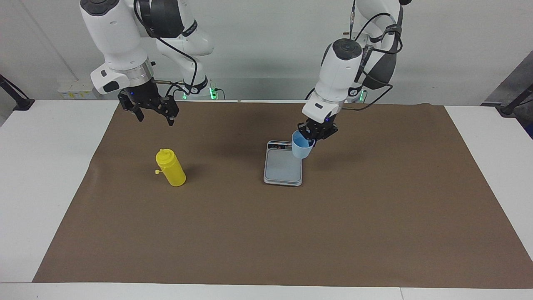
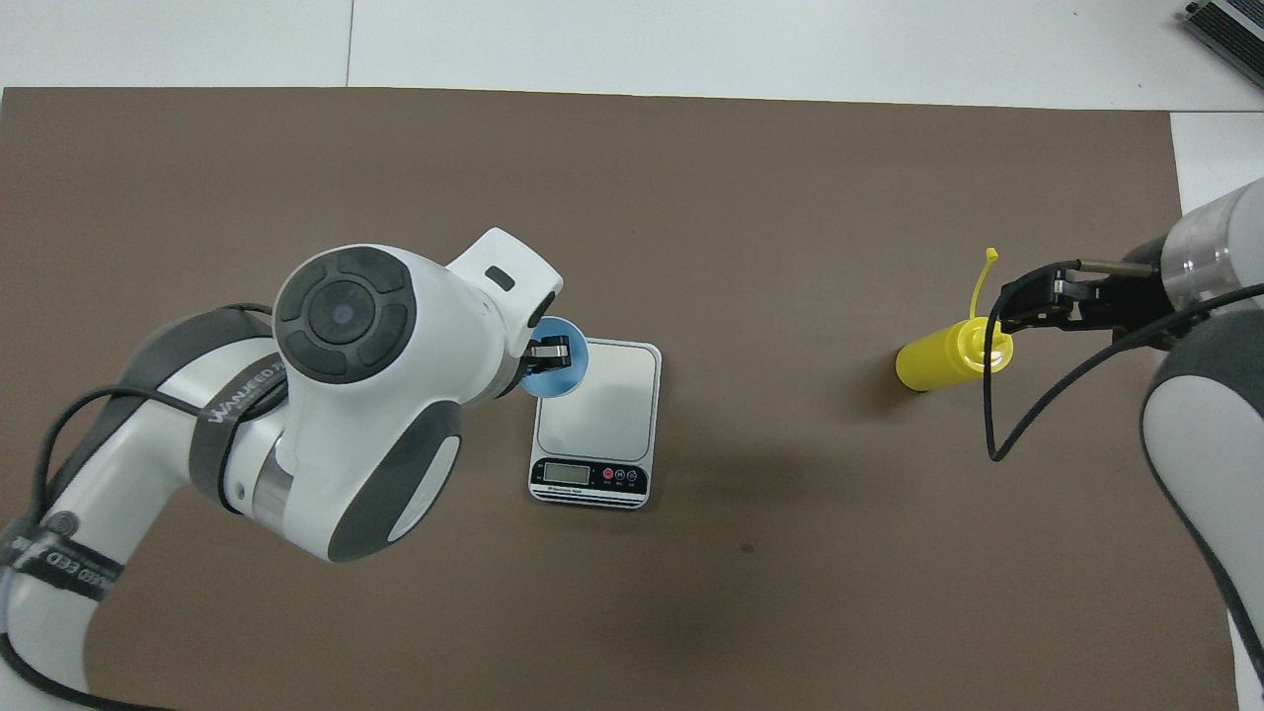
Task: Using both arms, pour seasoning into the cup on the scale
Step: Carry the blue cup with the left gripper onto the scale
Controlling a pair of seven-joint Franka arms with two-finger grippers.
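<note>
I need to use my left gripper to set the light blue cup down on the scale plate's half (image 2: 586, 380) that is farthest away from the display.
The light blue cup (image 1: 302, 148) (image 2: 567, 370) hangs in the air with my left gripper (image 1: 313, 134) (image 2: 546, 354) shut on its rim. It is over the edge of the silver-grey scale (image 1: 281, 168) (image 2: 607, 405) toward the left arm's end, away from the display strip. The yellow seasoning bottle (image 1: 171, 170) (image 2: 938, 362) stands upright on the mat toward the right arm's end, its small cap dangling on its tether. My right gripper (image 1: 155, 121) (image 2: 1009, 308) waits open and raised over the mat beside the bottle, holding nothing.
A brown mat (image 1: 266, 233) covers most of the white table (image 1: 50, 166). A grey device (image 2: 1229, 25) sits at the table's corner farthest from the robots, toward the right arm's end. The left arm's bulk hides part of the mat in the overhead view.
</note>
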